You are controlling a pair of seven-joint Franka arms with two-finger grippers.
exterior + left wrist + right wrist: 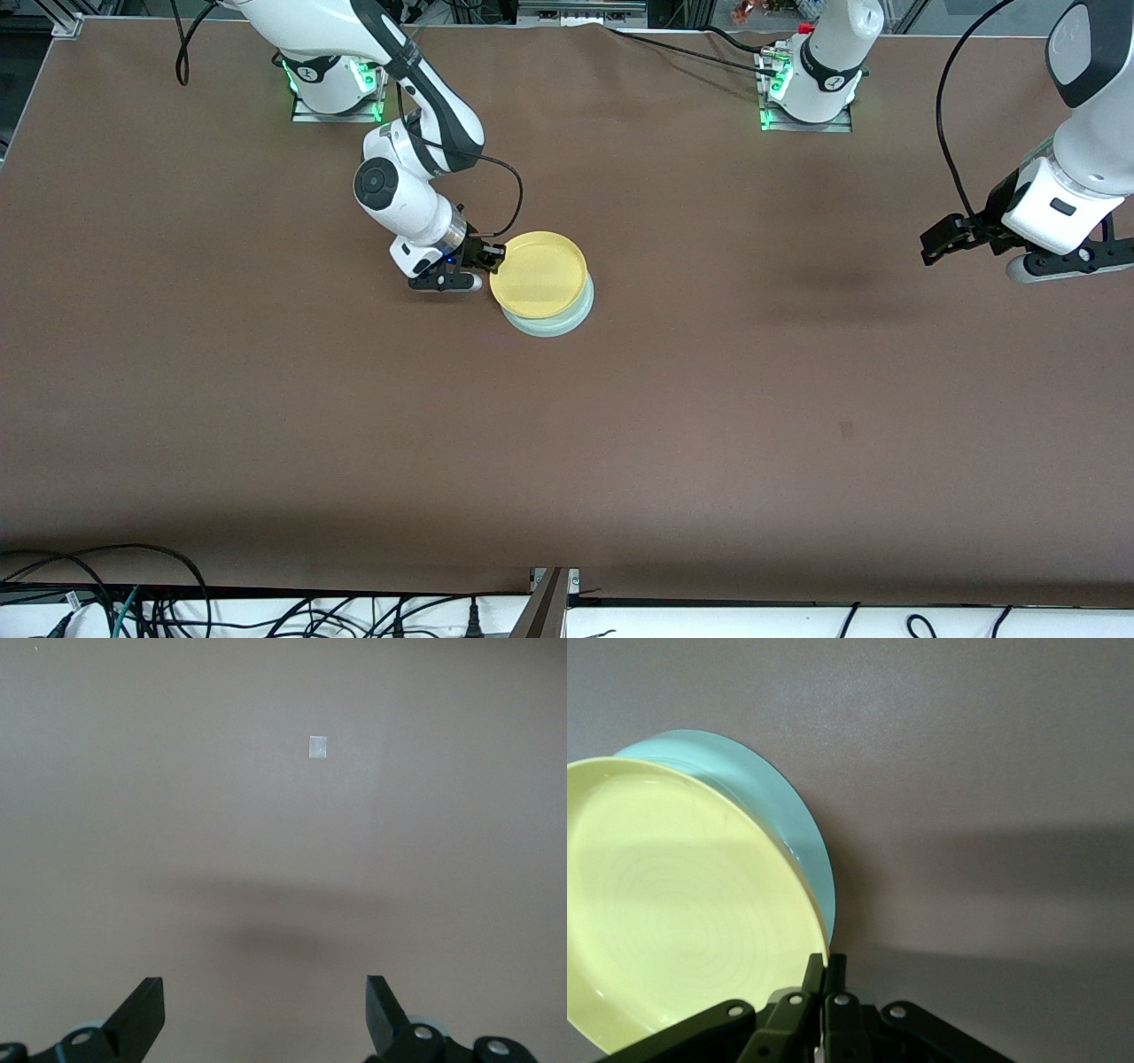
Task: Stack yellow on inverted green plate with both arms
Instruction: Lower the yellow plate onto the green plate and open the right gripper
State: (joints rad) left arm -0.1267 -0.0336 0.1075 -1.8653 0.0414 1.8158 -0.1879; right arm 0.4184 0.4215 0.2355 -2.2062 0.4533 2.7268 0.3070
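The robot's right gripper should release the yellow plate over the middle of the inverted green plate (545, 287) (691, 886), toward that green plate's mint crescent.
The yellow plate (539, 275) sits rim-up directly over the green plate (556, 324), which shows only as a mint crescent under its near side. I cannot tell whether the two touch. My right gripper (494, 258) is shut on the yellow plate's rim at the edge toward the right arm's end. In the right wrist view the right gripper (828, 967) pinches the rim of the yellow plate (673, 904), with the green plate (775, 806) below. My left gripper (932, 245) hangs open over bare table at the left arm's end. The left gripper (266, 1001) holds nothing.
The brown table (266, 399) spreads wide around the plates. A small pale tape square (318, 746) lies on the table below the left gripper. Cables (106, 594) run along the table's near edge. The arm bases (335, 84) stand at the farthest edge.
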